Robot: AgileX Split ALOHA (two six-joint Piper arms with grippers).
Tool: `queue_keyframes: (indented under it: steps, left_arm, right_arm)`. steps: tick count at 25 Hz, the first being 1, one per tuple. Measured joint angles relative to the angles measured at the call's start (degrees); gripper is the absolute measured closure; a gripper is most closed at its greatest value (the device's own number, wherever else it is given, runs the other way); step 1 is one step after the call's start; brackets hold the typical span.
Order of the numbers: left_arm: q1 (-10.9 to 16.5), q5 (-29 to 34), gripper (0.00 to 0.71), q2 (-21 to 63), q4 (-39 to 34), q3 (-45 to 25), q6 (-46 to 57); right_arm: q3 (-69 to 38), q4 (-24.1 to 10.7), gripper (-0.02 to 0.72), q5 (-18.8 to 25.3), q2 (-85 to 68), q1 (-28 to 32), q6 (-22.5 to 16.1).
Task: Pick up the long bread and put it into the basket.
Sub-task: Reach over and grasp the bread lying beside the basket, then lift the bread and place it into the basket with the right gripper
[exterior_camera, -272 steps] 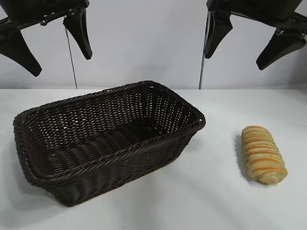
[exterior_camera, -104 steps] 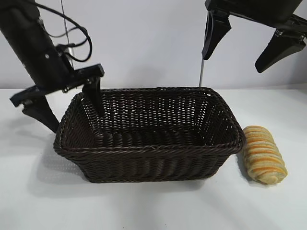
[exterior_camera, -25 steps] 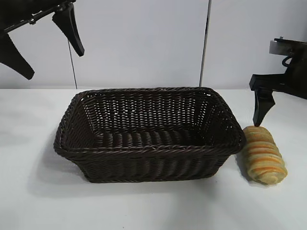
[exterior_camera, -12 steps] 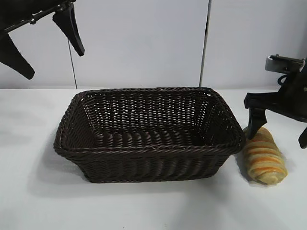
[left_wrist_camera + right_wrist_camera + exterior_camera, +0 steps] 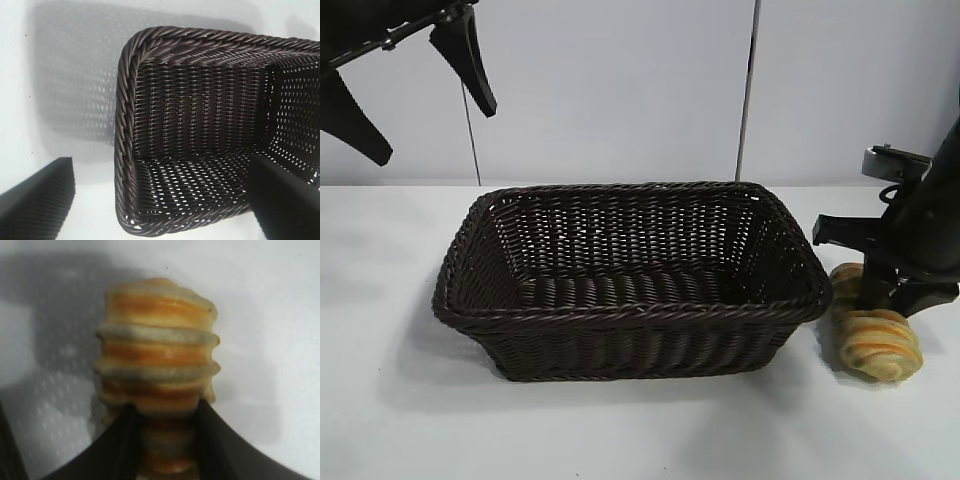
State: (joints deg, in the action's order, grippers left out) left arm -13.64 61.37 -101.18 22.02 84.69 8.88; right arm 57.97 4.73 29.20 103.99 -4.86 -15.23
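Observation:
The long bread will lie lengthwise on the bottom of the basket when my right gripper lets go of it there, about midway (image 5: 626, 276) between the basket's short ends. The long bread is still on the white table.
The long bread (image 5: 875, 345), a tan ribbed loaf, lies on the white table just right of the basket (image 5: 630, 312). My right gripper (image 5: 892, 300) has come down over its far half and is shut on it. In the right wrist view both black fingers (image 5: 120, 445) press into the sides of the long bread (image 5: 160, 350), which is squeezed narrow between them at the right gripper (image 5: 165, 412). My left gripper (image 5: 435, 135) hangs open, high above the basket's left end. In its wrist view the left gripper (image 5: 160, 200) has only the empty basket (image 5: 125, 125) below it.
The dark woven basket fills the middle of the table (image 5: 620, 430), its right rim a short gap from the loaf. A thin vertical pole (image 5: 750, 90) stands behind the basket against the pale wall. Bare white table lies in front and at the left.
My right arm has dropped onto the loaf and its fingers have closed from wide open onto the bread. The loaf's middle is now hidden behind the gripper. The left arm has not moved.

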Motion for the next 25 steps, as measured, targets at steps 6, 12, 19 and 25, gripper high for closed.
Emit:
queue_keyframes:
  steps: [6, 12, 19, 25]
  left_arm:
    - [0.0, 0.0, 0.041, 0.0, 0.0, 0.0, 0.0]
    - [0.0, 0.0, 0.041, 0.0, 0.0, 0.0, 0.0]
    - [0.0, 0.0, 0.041, 0.0, 0.0, 0.0, 0.0]
    - [0.0, 0.2, 0.041, 0.0, 0.0, 0.0, 0.0]
  right_arm:
    - [6.1, 0.0, 0.638, 7.2, -6.1, 0.0, -0.1]
    - [14.3, -0.2, 0.638, 14.0, -7.2, -0.6, 3.2]
    - [20.0, 2.3, 0.638, 14.4, -7.2, -7.0, 32.4]
    - [20.1, 11.7, 0.638, 13.0, -6.9, -11.7, 59.0]
